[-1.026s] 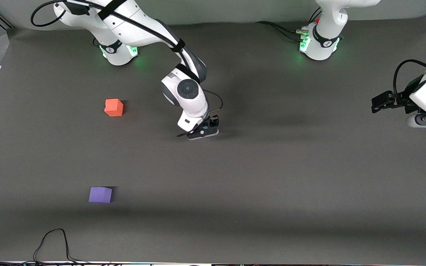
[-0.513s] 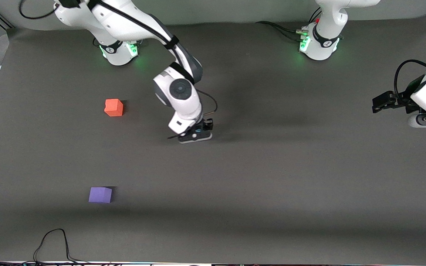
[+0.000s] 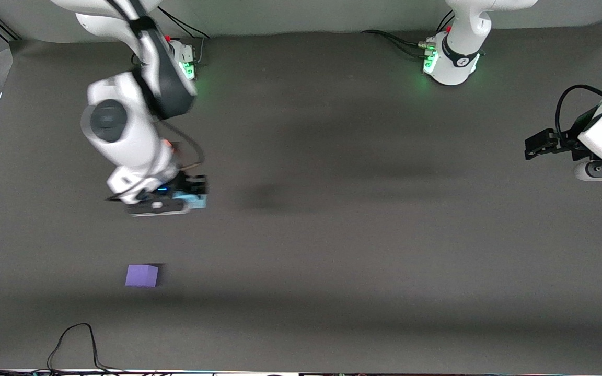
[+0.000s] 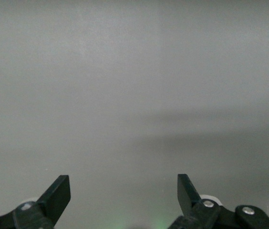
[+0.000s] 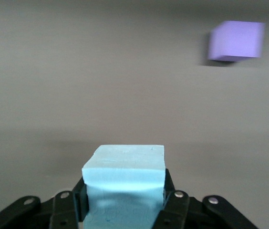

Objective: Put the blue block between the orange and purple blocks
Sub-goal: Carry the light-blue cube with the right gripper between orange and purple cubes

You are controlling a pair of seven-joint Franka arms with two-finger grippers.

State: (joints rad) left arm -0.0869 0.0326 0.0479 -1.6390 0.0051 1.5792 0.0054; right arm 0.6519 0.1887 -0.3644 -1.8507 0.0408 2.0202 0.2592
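The robot's right gripper needs to release the blue block on bare table midway (image 3: 157, 211) between the purple block and the orange block.
My right gripper (image 3: 186, 201) is shut on the light blue block (image 3: 196, 200) and holds it in the air over the table, between where the orange block lay and the purple block (image 3: 142, 275). In the right wrist view the blue block (image 5: 125, 183) sits clamped between the black fingers (image 5: 170, 200), with the purple block (image 5: 235, 40) on the table some way off. The orange block is hidden under the right arm. My left gripper (image 3: 539, 145) waits open and empty at the left arm's end of the table; its own view shows only its fingers (image 4: 58, 193) and bare table.
A black cable (image 3: 76, 342) loops onto the table at the edge nearest the front camera, near the purple block. The arm bases (image 3: 450, 62) stand along the edge farthest from the front camera, with cables (image 3: 395, 42) beside the left one.
My right arm has swung from mid-table toward the right arm's end, carrying the blue block up off the table. It now covers the orange block. The left arm has not moved.
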